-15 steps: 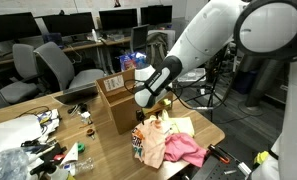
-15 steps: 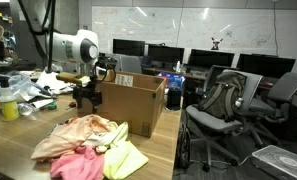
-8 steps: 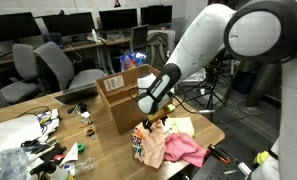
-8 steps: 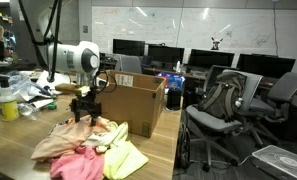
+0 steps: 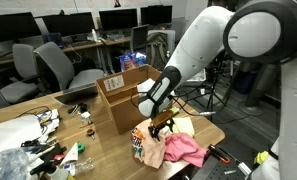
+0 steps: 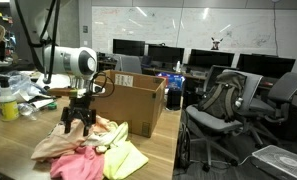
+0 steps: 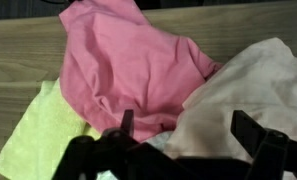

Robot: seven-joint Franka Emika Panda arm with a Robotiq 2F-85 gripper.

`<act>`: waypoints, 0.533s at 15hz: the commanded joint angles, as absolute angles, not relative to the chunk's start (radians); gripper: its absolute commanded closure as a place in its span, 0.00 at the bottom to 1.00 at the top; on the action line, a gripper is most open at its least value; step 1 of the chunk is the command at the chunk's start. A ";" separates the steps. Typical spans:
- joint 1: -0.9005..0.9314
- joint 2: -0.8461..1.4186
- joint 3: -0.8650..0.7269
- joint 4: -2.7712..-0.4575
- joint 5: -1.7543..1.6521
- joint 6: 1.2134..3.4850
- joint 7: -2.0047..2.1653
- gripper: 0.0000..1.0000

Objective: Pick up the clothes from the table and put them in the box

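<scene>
Next, my gripper goes to the cream piece's end [image 5: 148, 131] nearest the cardboard box and closes there.
A pile of clothes lies on the wooden table: a pink piece [image 7: 138, 70], a cream piece [image 7: 253, 95] and a yellow-green piece [image 7: 43, 135]. The pile shows in both exterior views [image 5: 168, 145] [image 6: 88, 145]. An open cardboard box [image 5: 123, 98] [image 6: 138, 100] stands just behind the pile. My gripper [image 7: 188, 128] is open, its fingers spread right above the cream piece next to the pink one. It hangs low over the pile in both exterior views [image 5: 160, 128] [image 6: 76, 122].
Clutter of bottles, bags and small items covers the far part of the table [image 5: 38, 145] [image 6: 18, 95]. Office chairs [image 6: 223, 105] and desks with monitors [image 5: 58, 25] stand around. The table edge [image 5: 213, 135] is close to the pile.
My gripper has come down and away from the box onto the clothes pile, staying open. The clothes have not moved.
</scene>
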State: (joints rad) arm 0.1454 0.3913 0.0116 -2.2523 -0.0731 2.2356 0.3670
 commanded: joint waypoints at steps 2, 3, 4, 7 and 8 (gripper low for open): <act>0.144 0.397 0.038 -2.222 -0.049 2.180 0.308 0.00; 0.143 0.404 0.044 -2.213 -0.040 2.185 0.298 0.00; 0.142 0.410 0.049 -2.203 -0.032 2.190 0.292 0.00; 0.145 0.443 0.053 -2.155 -0.033 2.215 0.282 0.00; 0.146 0.457 0.050 -2.133 -0.038 2.226 0.286 0.00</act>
